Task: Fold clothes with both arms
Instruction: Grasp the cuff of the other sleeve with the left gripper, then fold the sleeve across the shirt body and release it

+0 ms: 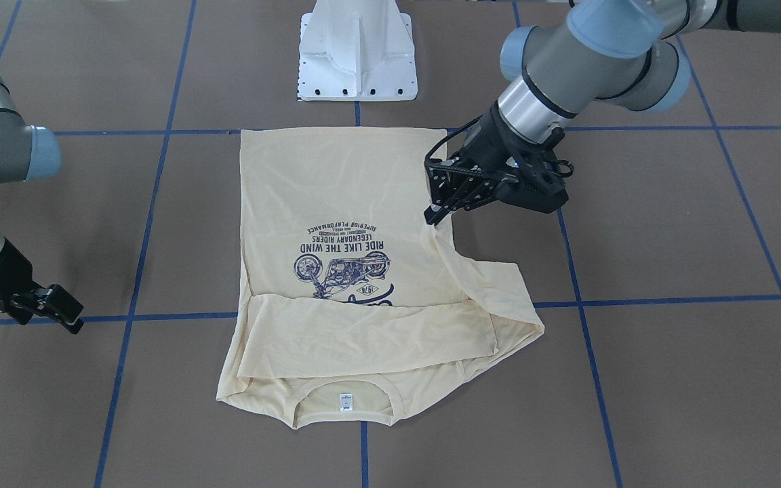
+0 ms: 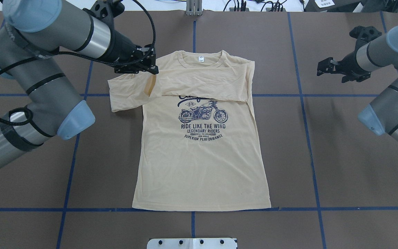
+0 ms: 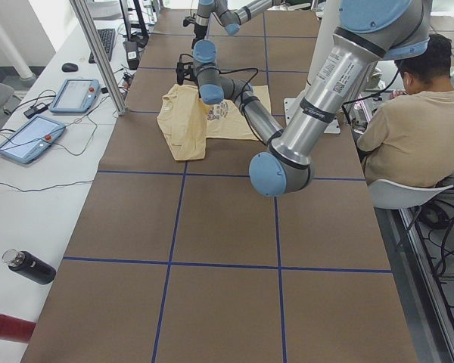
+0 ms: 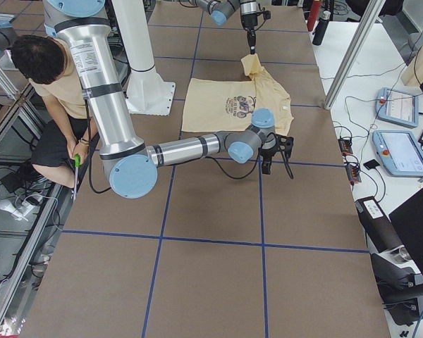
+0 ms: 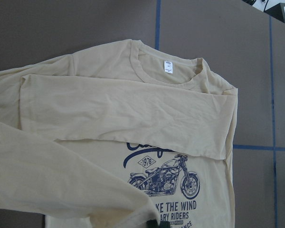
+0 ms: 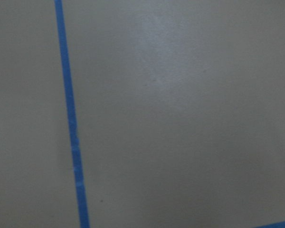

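Observation:
My left gripper is at the end of the raised sleeve. It will release that end at the shirt's opposite edge (image 1: 255, 278) (image 5: 223, 169), next to the folded sleeve's corner. That end is now held over the shirt's other side edge, level with the printed text.
The cream-yellow T-shirt (image 2: 202, 166) lies flat, print up, neck label (image 2: 201, 59) at the far end; it also shows in the front view (image 1: 343, 190). One sleeve (image 2: 202, 81) is folded across the chest. My left gripper (image 2: 153, 71) is shut on the other sleeve (image 2: 130, 90) and holds it raised beside the shoulder. In the front view this gripper (image 1: 433, 218) pinches the fabric at the shirt's edge. The left wrist view shows the shirt (image 5: 123, 104) from above, with held cloth at the bottom. My right gripper (image 2: 323, 67) is open and empty, apart from the shirt, over bare table (image 6: 180, 118).
The white pedestal base (image 1: 356, 54) stands at the robot's side of the shirt. Blue tape lines (image 2: 302, 103) grid the brown table. A seated person (image 3: 408, 128) is beside the table. Teach pendants (image 3: 76, 94) and bottles (image 3: 30, 266) lie on the white desk alongside the table.

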Robot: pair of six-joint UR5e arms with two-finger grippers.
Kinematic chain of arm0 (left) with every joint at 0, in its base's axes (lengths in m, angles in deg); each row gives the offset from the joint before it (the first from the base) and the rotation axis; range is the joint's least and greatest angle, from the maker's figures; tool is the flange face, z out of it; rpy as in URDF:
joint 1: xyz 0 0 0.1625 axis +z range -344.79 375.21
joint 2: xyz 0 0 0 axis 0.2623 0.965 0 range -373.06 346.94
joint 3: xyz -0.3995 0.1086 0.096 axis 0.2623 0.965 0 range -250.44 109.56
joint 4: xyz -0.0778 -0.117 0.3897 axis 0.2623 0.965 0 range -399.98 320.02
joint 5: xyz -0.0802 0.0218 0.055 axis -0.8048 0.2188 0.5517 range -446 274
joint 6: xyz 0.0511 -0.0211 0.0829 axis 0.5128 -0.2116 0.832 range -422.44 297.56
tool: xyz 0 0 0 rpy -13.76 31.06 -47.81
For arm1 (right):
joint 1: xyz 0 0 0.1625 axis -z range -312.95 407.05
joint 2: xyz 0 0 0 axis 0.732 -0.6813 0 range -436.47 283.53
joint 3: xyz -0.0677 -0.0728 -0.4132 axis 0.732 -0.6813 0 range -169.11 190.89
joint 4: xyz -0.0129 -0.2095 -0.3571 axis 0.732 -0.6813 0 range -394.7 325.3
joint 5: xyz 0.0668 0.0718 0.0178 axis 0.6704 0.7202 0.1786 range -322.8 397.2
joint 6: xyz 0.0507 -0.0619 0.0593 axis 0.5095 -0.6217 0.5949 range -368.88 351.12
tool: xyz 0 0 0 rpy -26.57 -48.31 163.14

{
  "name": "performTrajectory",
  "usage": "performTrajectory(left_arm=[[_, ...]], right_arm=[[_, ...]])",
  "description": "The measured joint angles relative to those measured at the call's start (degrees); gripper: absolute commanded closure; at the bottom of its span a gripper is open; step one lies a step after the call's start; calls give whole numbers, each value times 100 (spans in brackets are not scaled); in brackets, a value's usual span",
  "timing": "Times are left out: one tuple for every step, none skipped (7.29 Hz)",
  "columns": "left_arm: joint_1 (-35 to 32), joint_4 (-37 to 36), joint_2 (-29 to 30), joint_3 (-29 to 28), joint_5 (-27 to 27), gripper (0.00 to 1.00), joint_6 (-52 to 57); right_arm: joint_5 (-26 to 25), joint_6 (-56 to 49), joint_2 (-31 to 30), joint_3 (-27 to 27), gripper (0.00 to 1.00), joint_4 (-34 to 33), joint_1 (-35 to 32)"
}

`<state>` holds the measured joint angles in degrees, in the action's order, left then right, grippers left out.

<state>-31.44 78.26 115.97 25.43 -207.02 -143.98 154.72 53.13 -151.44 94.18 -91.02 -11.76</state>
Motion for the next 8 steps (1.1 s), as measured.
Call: performTrajectory(left_arm=[[111,32,432,-394,314,100,-162],[317,128,884,-895,697,100,-324],[536,321,1177,-1289,1012,100,-476],[716,496,1445,-1688,1243,100,-578],[867,617,1737,-2125,1434,100,-632],[1004,719,1939,-2435,1597,100,-658],[1127,772,2059,-2606,1706,100,-673],[1225,831,2162,-2755,1800,100,-690]], right_arm=[[-13,-215,-109,-44,1,-1,-55],[-24,-318,-163,-113,1,-2,-83],[-33,-356,-184,-159,1,-2,-99],[-40,-366,-187,-193,1,-2,-109],[-43,-366,-187,-214,1,-2,-119],[-42,-364,-184,-218,1,-2,-125],[-41,-360,-179,-220,1,-2,-127],[-42,-358,-175,-223,1,-2,-129]])
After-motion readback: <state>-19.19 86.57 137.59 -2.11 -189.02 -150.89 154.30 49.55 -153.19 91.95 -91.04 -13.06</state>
